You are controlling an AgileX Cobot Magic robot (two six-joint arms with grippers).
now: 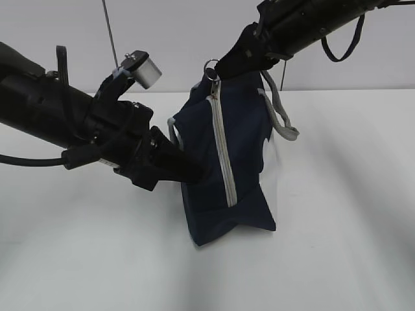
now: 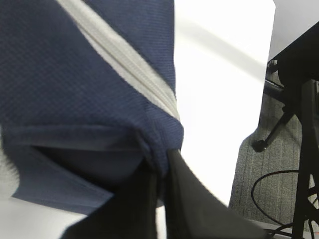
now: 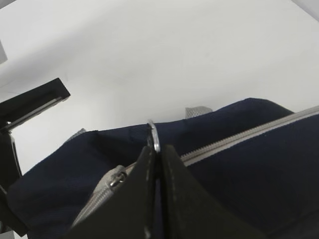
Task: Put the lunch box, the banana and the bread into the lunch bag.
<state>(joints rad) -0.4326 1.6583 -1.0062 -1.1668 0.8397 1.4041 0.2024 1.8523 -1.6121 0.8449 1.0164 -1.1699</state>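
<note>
My left gripper pinches only a small fold beside the zipper; I will open it, turn it and take the lunch bag's side edge (image 1: 184, 144) before my right gripper pulls the ring.
The navy lunch bag (image 1: 227, 162) stands on end on the white table, its grey zipper (image 1: 224, 149) closed along its length. My left gripper (image 1: 194, 170) is shut on a fold of the bag's fabric (image 2: 159, 149) near the lower end of the zipper (image 2: 124, 64). My right gripper (image 1: 224, 67) is shut on the metal ring pull (image 1: 211, 65) at the top; the ring (image 3: 154, 134) shows between the fingers in the right wrist view, above the bag (image 3: 239, 169). The lunch box, banana and bread are out of view.
A grey webbing handle (image 1: 280, 116) hangs off the bag's right side. The white table (image 1: 337, 246) spreads all round the bag. The left wrist view shows the table edge (image 2: 249, 134), with floor and a chair base beyond.
</note>
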